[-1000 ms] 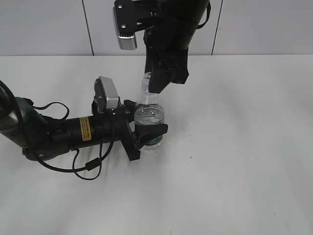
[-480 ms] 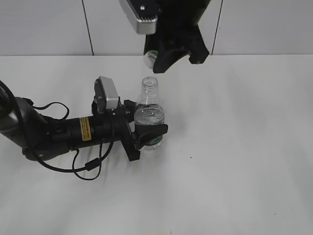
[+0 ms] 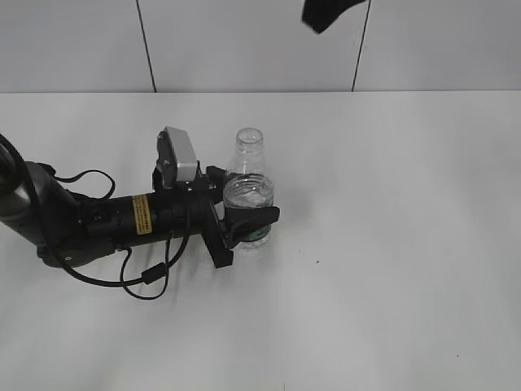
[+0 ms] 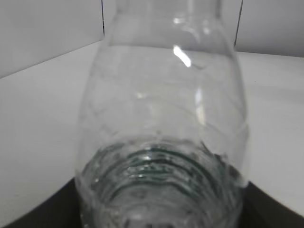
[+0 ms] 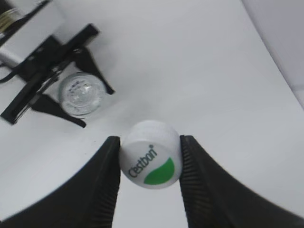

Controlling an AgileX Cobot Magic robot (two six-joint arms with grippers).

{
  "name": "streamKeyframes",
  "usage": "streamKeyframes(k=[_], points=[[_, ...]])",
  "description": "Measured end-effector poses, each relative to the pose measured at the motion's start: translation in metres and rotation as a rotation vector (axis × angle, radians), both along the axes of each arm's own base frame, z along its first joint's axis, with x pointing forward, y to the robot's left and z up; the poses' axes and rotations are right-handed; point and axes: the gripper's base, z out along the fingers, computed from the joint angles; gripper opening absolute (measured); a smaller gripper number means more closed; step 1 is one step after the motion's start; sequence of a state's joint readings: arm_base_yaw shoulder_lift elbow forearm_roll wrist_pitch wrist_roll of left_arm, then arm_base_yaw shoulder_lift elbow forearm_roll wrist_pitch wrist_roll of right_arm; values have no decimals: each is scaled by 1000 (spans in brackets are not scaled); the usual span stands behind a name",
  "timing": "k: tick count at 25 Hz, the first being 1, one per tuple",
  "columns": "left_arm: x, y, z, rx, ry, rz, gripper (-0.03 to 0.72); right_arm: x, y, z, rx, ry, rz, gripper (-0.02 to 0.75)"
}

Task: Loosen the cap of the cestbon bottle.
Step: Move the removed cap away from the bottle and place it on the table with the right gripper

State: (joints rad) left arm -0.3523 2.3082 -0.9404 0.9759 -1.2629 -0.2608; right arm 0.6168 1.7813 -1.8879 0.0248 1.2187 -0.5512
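Observation:
I need to use my right gripper to set the white cap down on the bare table [image 3: 416, 227] beyond the cestbon bottle, opposite my left gripper. The cap is still high above the table.
The clear cestbon bottle [image 3: 247, 191] stands upright on the white table with its neck open and no cap on it. My left gripper [image 3: 248, 221] is shut round its lower body. The bottle fills the left wrist view [image 4: 161, 133]. The white cap [image 5: 150, 154], with a green mark and "Cestbon" on top, sits clamped between my right gripper's fingers [image 5: 150, 159], high above the table. From there the open bottle mouth [image 5: 80, 93] shows far below at the upper left. In the exterior view only a dark tip of the right arm [image 3: 326, 11] shows at the top edge.
The left arm [image 3: 98, 220] lies along the table at the left with a looped black cable [image 3: 146, 277] beside it. A tiled grey wall [image 3: 244, 41] stands behind the white table [image 3: 391, 244].
My right gripper has lifted the cap off the bottle neck and risen almost out of the exterior view. The bottle and the left gripper have stayed in place.

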Motion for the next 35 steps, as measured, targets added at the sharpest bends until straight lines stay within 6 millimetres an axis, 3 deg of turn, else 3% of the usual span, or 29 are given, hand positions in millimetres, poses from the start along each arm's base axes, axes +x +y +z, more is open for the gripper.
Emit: streamKeyframes(k=[3, 7, 14, 16, 20, 30, 35], points=[[0, 0, 0, 0, 0, 0, 404, 1, -21, 9, 39, -1, -256, 292], [0, 0, 0, 1, 0, 0, 404, 16, -53, -12, 60, 97, -451, 292], [0, 0, 0, 0, 0, 0, 404, 28, -136, -98, -23, 368, -719, 292], [0, 0, 0, -1, 0, 0, 404, 27, -148, -123, -10, 426, -758, 292], [0, 0, 0, -1, 0, 0, 404, 29, -152, -167, -11, 497, -777, 292], [0, 0, 0, -1, 0, 0, 404, 52, -143, -245, 0, 576, -760, 292], [0, 0, 0, -1, 0, 0, 404, 55, -142, -268, -22, 609, -765, 290]])
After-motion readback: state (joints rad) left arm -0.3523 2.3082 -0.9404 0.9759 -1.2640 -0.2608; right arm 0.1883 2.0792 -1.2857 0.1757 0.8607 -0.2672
